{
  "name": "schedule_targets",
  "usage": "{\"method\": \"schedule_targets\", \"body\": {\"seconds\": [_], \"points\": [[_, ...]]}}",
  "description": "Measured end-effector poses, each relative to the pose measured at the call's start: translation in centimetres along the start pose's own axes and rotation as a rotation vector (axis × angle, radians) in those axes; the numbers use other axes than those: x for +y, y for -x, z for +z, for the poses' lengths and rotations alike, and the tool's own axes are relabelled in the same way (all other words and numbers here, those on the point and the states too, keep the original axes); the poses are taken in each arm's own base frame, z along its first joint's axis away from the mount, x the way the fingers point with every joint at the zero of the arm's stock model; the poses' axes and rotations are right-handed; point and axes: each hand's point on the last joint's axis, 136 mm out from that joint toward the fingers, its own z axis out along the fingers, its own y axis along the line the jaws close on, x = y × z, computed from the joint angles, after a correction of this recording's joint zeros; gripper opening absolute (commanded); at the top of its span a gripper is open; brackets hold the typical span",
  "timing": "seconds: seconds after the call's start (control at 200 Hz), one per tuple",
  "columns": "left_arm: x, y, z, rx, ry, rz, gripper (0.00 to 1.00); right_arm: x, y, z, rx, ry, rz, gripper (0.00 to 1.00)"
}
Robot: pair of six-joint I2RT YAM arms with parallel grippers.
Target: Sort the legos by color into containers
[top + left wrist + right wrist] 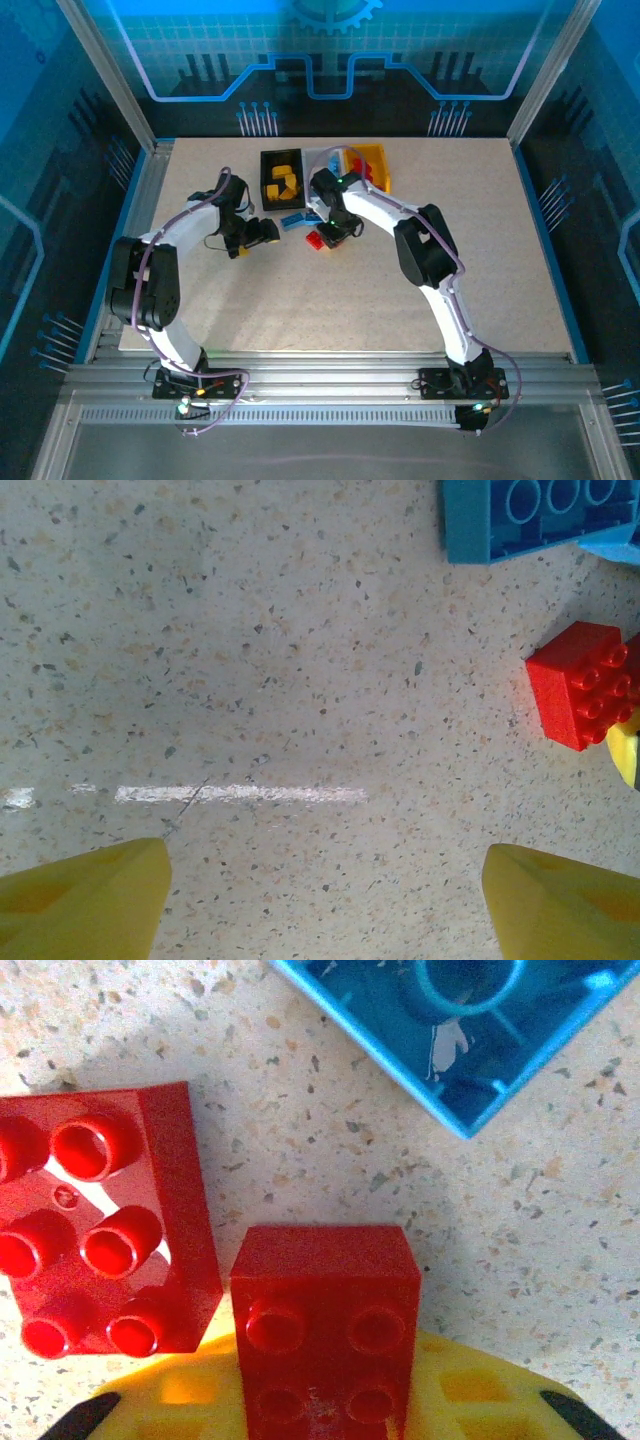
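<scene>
My right gripper releases the red lego next in the front corner of the yellow-orange bin [359,186] beside the white bin.
My right gripper [325,1390] is shut on a red lego [325,1310], with a yellow finger [170,1400] pressed to each side of it. A second red lego [105,1225] lies just to its left and an upturned blue lego [460,1020] lies beyond. From above, the right gripper [336,232] hangs in front of the bins, beside a red lego [316,240] and blue legos [292,220]. My left gripper [325,900] is open over bare table, its fingers [85,900] wide apart. Ahead of it to the right are a blue lego [530,515] and a red lego [585,685].
At the back stand the black bin [267,180] holding yellow legos, the white bin [322,157] partly hidden by my right arm, and the yellow-orange bin [381,163] holding red ones. The left gripper [258,233] is left of the loose legos. A white scuff [240,794] marks the table.
</scene>
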Motion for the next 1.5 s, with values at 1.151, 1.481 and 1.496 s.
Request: {"method": "schedule_targets", "body": {"seconds": [1.151,1.481,1.496], "points": [[-3.0,-2.4,-0.1,0.041,0.048,0.121,0.85,-15.7,7.5,-4.8,-0.341,0.375,0.956,0.45],[-3.0,-2.4,-0.1,0.042,0.049,0.116,0.85,-16.0,7.6,-5.4,-0.353,0.361,0.945,0.53],[-3.0,-2.4,-0.1,0.041,0.049,0.115,0.85,-16.0,7.6,-5.5,-0.352,0.360,0.941,0.54]]}}
